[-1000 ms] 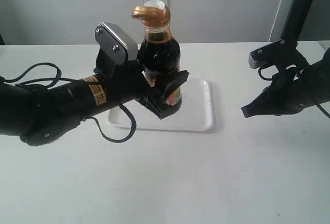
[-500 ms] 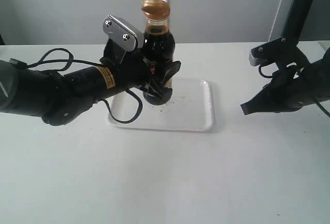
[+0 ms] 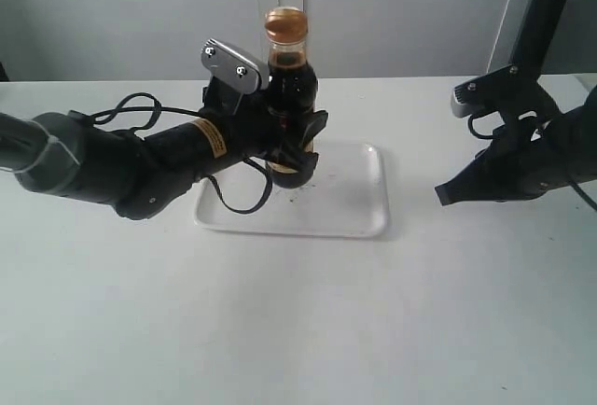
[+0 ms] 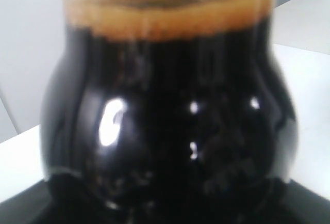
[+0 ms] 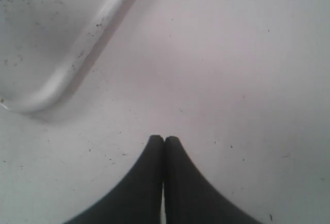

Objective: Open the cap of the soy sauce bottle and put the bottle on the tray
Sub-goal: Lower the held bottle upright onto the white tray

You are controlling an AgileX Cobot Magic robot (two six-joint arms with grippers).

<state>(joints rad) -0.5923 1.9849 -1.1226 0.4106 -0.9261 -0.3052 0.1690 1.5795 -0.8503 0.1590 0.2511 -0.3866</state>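
Observation:
Next, I release the upright soy sauce bottle from my left gripper on the middle of the white tray (image 3: 286, 192).
The soy sauce bottle (image 3: 290, 83) is held upright over the middle of the white tray (image 3: 350, 211). Whether its base touches the tray floor I cannot tell. The golden-orange cap (image 3: 284, 24) tops the neck. My left gripper (image 3: 297, 148) is shut on the bottle's body, covering most of the label. In the left wrist view the dark bottle (image 4: 170, 126) fills the picture and hides the fingers. My right gripper (image 3: 446, 196) hovers over the table right of the tray, shut and empty (image 5: 164, 140), with the tray corner (image 5: 72, 69) ahead of it.
A dark post (image 3: 538, 13) rises at the back right behind the right arm. Black cables (image 3: 233, 202) loop from the left arm over the tray's left edge. The white table (image 3: 308, 321) stretches toward the front.
The left arm carried the bottle back and down toward the tray area and brought it upright. The right arm has not moved.

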